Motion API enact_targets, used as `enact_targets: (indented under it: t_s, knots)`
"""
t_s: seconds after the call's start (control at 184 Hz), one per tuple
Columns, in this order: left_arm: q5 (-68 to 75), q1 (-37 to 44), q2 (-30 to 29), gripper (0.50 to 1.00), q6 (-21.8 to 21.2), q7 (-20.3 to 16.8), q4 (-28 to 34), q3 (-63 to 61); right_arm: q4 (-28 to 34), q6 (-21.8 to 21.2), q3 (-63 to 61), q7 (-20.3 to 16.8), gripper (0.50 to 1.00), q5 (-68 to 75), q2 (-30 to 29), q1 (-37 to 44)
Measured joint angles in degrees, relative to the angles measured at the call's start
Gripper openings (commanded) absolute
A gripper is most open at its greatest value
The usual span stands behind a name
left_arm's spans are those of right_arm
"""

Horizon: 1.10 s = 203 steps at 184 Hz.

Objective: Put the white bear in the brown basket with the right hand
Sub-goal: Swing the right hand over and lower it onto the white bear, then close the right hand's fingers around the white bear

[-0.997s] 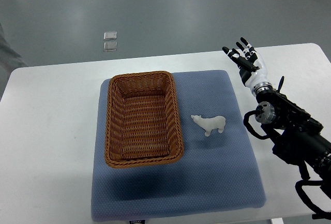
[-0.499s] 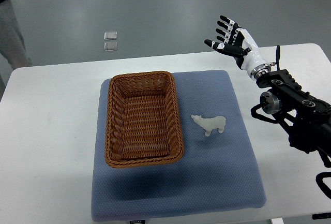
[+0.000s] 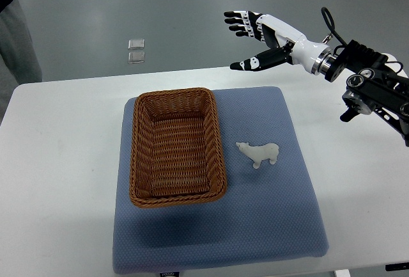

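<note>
The robot's right gripper should close across the body of the white bear point(image 3: 262, 151), from the bear's back to the bear's hind legs.
A small white bear point(image 3: 259, 153) lies on its side on the blue mat point(image 3: 268, 213), just right of the brown wicker basket point(image 3: 177, 147). The basket is empty. My right hand point(image 3: 251, 39) is raised high beyond the table's far edge, up and slightly left of the bear, with its fingers spread open and holding nothing. Its arm point(image 3: 367, 82) comes in from the right edge. The left arm does not show.
The mat lies on a white table point(image 3: 57, 174). A person's leg point(image 3: 18, 31) stands at the far left on the grey floor. Two small clear squares point(image 3: 135, 51) lie on the floor behind the table.
My right arm has risen and swung left, from beside the mat's right edge to high beyond the table's far edge. The hand stays open. The bear and basket have not moved.
</note>
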<state>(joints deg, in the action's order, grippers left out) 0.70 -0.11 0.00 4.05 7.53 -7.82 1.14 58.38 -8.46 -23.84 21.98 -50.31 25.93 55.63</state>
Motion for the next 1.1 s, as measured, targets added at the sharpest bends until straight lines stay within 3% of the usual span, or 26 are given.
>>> enact_targets:
  t_s: [0.136, 0.309, 0.417, 0.667, 1.1]
  knots:
    - [0.0, 0.0, 0.0, 1.0, 0.0, 0.0, 0.0, 0.0, 2.7, -5.0, 4.6, 0.0, 0.915, -7.0, 3.3, 3.1]
    - [0.0, 0.0, 0.0, 1.0, 0.0, 0.0, 0.0, 0.0, 7.8, -17.6, 6.1, 0.4, 0.915, -17.6, 7.3, 7.3]
    - [0.0, 0.0, 0.0, 1.0, 0.0, 0.0, 0.0, 0.0, 10.5, -20.8, 6.4, 0.3, 0.909, -23.8, 8.5, 9.2]
    - [0.0, -0.1, 0.0, 1.0, 0.0, 0.0, 0.0, 0.1, 14.0, -21.6, 9.0, 0.1, 0.903, -32.8, 8.6, 7.7]
    - [0.0, -0.1, 0.0, 1.0, 0.0, 0.0, 0.0, 0.1, 13.4, -15.5, 9.2, -5.8, 0.901, -37.2, 8.0, -1.2]
